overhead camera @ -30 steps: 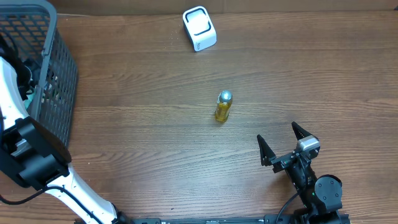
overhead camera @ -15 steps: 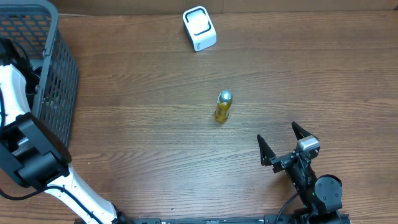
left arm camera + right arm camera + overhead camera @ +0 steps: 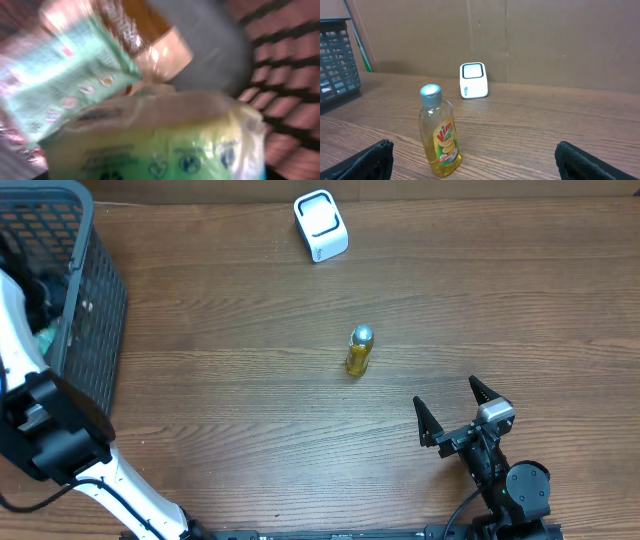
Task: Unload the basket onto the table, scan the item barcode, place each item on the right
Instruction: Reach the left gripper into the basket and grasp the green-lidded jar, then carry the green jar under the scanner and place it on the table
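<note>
I should set the green-lidded jar down with my left gripper on the bare table (image 3: 307,368) next to the yellow dish-soap bottle.
The white barcode scanner (image 3: 321,226) stands at the table's far edge and shows in the right wrist view as the scanner (image 3: 473,80) against the cardboard wall. A yellow dish-soap bottle (image 3: 359,351) with a blue cap stands upright mid-table. My right gripper (image 3: 446,393) is open near the front edge, with the bottle (image 3: 440,132) ahead of it and slightly left. My left arm (image 3: 20,310) reaches down into the grey basket (image 3: 100,300). Its wrist view is blurred and filled by a green-and-white plastic pack (image 3: 165,140), with a teal packet (image 3: 65,80) behind; its fingers do not show.
The basket (image 3: 337,55) takes up the table's left end and holds several wrapped packs. A cardboard wall runs behind the table. My right arm's base sits at the front right edge.
My left arm has shifted a little inside the basket, and a teal pack now shows beside it. The right arm, bottle and scanner have not moved.
</note>
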Robot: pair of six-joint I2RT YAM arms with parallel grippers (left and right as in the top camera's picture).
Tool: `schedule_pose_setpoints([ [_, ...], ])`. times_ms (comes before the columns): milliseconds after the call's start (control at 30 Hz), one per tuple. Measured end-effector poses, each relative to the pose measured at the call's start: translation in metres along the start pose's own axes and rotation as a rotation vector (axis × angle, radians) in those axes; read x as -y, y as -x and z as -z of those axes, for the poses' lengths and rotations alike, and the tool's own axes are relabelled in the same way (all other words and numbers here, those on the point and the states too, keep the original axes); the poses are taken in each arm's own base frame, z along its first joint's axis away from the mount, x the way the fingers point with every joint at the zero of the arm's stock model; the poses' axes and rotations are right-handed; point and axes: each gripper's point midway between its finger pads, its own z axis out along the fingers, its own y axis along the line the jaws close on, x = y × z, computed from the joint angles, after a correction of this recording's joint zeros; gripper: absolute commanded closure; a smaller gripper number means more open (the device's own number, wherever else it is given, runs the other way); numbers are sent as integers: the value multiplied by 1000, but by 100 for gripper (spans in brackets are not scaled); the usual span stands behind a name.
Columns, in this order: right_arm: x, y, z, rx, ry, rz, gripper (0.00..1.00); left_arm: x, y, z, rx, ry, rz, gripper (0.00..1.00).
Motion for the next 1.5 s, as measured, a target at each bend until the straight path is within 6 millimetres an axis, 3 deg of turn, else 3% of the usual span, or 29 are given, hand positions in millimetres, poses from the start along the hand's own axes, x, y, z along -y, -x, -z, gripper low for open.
schedule_pose_setpoints([
  [200, 0, 0, 0, 0, 0, 0, 0, 14, 47, 97, 205, -55, 7, 93],
  [333, 0, 0, 0, 0, 0, 0, 0, 30, 60, 160, 332, -133, 13, 96],
  [500, 0, 0, 0, 0, 0, 0, 0, 70, 48, 225, 425, -288, -5, 96],
  [667, 0, 0, 0, 0, 0, 0, 0, 110, 7, 257, 380, -406, -54, 96],
  [767, 0, 0, 0, 0, 0, 0, 0, 138, -25, 260, 308, -439, -121, 96],
  [900, 0, 0, 0, 0, 0, 0, 0, 192, -63, 259, 239, -501, -253, 96],
  [1067, 0, 0, 0, 1, 0, 0, 0, 251, -132, 229, 71, -473, -428, 95],
  [1167, 0, 0, 0, 0, 0, 0, 0, 269, -172, 201, -30, -396, -520, 91],
  [1333, 0, 0, 0, 0, 0, 0, 0, 276, -238, 152, -197, -235, -659, 88],
  [1500, 0, 0, 0, 0, 0, 0, 0, 282, -285, 116, -280, -160, -758, 87],
])
